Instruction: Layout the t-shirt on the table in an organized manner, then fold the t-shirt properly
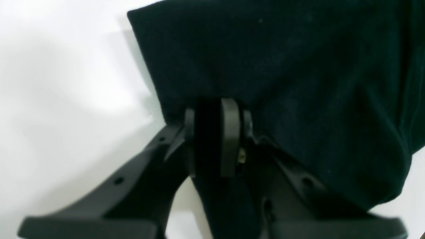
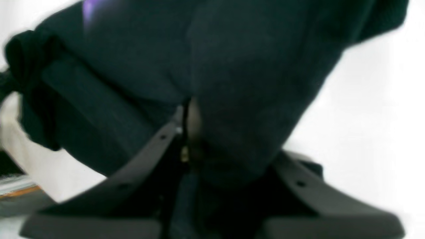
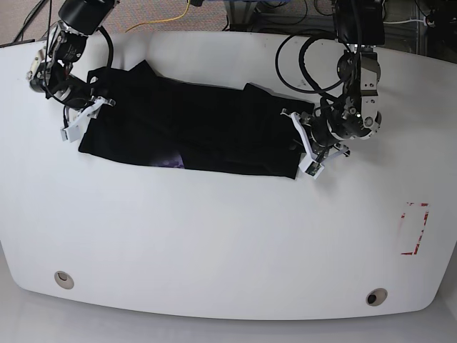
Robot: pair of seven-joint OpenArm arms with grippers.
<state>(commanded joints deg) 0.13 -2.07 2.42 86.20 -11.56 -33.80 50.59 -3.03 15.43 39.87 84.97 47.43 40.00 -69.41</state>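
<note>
My right gripper is to let go of its end of the black t-shirt just short of where the purple patch on the t-shirt's band (image 3: 158,132) lies now.
The black t-shirt (image 3: 200,128) lies stretched in a long band across the far half of the white table (image 3: 214,236). My left gripper (image 3: 305,148) is at the shirt's right end in the base view, and in the left wrist view the left gripper (image 1: 215,132) is shut on a fold of the t-shirt (image 1: 282,66). My right gripper (image 3: 80,120) is at the shirt's left end. The blurred right wrist view shows the right gripper (image 2: 187,132) shut on the bunched t-shirt (image 2: 232,66), which hangs over its fingers.
A red tape rectangle (image 3: 414,229) marks the table near its right edge. Two metal-ringed holes (image 3: 63,279) (image 3: 376,296) sit by the front edge. Black cables (image 3: 307,64) loop from the right-hand arm, and a yellow cable (image 3: 168,20) lies beyond the far edge.
</note>
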